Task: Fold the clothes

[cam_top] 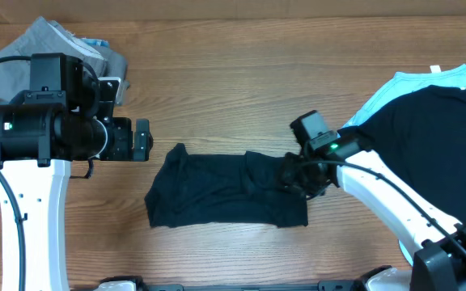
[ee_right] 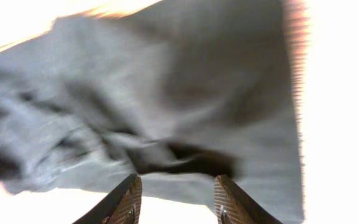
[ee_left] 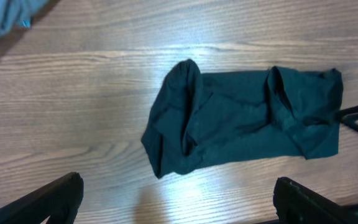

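The black T-shirt's folded flap lies bunched and slanted, so the robot's right gripper should take the flap's edge (ee_left: 292,135) and smooth it flat before the robot folds the T-shirt's other end.
The black T-shirt (cam_top: 229,190) lies in the middle of the table as a rumpled, roughly rectangular bundle, long side running left to right. My right gripper (cam_top: 296,174) is at its right end, low over the cloth. In the right wrist view its fingers (ee_right: 129,196) stand apart, open, with nothing between them, and the cloth (ee_right: 166,93) spreads just beyond the tips. My left gripper (cam_top: 142,139) hovers wide open, up and to the left of the shirt. In the left wrist view the shirt (ee_left: 241,118) lies well ahead of that gripper (ee_left: 178,186).
Grey trousers (cam_top: 63,40) are heaped at the back left, partly under the left arm. At the right edge a second black garment (cam_top: 435,121) lies on a light-blue shirt (cam_top: 415,79). Bare wood (cam_top: 233,65) lies behind and in front of the bundle.
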`<action>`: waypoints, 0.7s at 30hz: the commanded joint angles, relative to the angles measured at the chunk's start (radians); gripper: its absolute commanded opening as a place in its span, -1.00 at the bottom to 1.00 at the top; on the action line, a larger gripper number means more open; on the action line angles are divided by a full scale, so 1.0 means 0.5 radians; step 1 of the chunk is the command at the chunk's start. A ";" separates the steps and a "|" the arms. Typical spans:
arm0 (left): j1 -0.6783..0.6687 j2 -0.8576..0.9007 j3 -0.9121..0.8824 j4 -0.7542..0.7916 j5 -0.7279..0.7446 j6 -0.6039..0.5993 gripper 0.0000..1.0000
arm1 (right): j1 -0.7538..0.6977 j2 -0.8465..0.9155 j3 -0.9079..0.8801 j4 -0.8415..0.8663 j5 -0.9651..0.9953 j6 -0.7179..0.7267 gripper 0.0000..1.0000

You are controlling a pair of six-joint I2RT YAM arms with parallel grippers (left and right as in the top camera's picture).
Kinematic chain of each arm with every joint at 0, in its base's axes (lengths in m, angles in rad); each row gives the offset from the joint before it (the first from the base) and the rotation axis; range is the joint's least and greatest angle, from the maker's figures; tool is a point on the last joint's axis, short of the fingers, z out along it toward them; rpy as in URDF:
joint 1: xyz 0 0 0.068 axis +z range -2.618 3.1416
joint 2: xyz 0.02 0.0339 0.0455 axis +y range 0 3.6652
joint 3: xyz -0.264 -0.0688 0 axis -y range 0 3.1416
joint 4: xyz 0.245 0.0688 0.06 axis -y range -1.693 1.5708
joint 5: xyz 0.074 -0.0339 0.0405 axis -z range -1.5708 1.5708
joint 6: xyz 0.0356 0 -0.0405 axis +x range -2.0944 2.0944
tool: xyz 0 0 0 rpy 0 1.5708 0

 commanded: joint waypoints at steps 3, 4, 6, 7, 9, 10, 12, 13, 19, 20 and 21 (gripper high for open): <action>0.011 0.046 -0.114 0.023 0.036 -0.027 1.00 | -0.157 0.019 -0.056 -0.032 0.161 -0.049 -0.40; 0.011 0.056 -0.125 0.025 0.036 -0.028 0.99 | -0.158 0.035 -0.076 -0.032 0.140 -0.049 -0.45; 0.011 0.074 -0.137 0.027 0.036 -0.027 1.00 | -0.154 0.069 -0.118 -0.022 0.049 -0.048 -0.56; 0.011 0.085 -0.141 0.031 0.037 -0.028 1.00 | -0.142 0.082 -0.143 0.000 -0.021 -0.049 -0.60; 0.012 0.105 -0.142 0.039 0.036 -0.027 1.00 | -0.105 0.092 -0.192 0.057 -0.122 -0.047 -0.65; 0.011 0.111 -0.142 0.043 0.036 -0.027 1.00 | -0.076 0.092 -0.214 0.086 -0.164 -0.039 -0.69; 0.011 0.116 -0.143 0.053 0.037 -0.031 0.99 | 0.010 0.092 -0.246 0.132 -0.262 0.012 -0.75; 0.011 0.117 -0.143 0.055 0.037 -0.035 1.00 | 0.058 0.092 -0.256 0.170 -0.329 0.026 -0.77; 0.012 0.130 -0.154 0.060 0.035 -0.034 1.00 | 0.417 0.085 -0.249 0.652 -0.737 -0.102 -0.87; 0.012 0.131 -0.162 0.059 0.035 -0.034 1.00 | 0.450 0.082 -0.235 0.658 -0.714 -0.108 -0.89; 0.012 0.131 -0.173 0.059 0.035 -0.034 0.99 | 0.468 0.077 -0.219 0.646 -0.673 -0.109 -0.91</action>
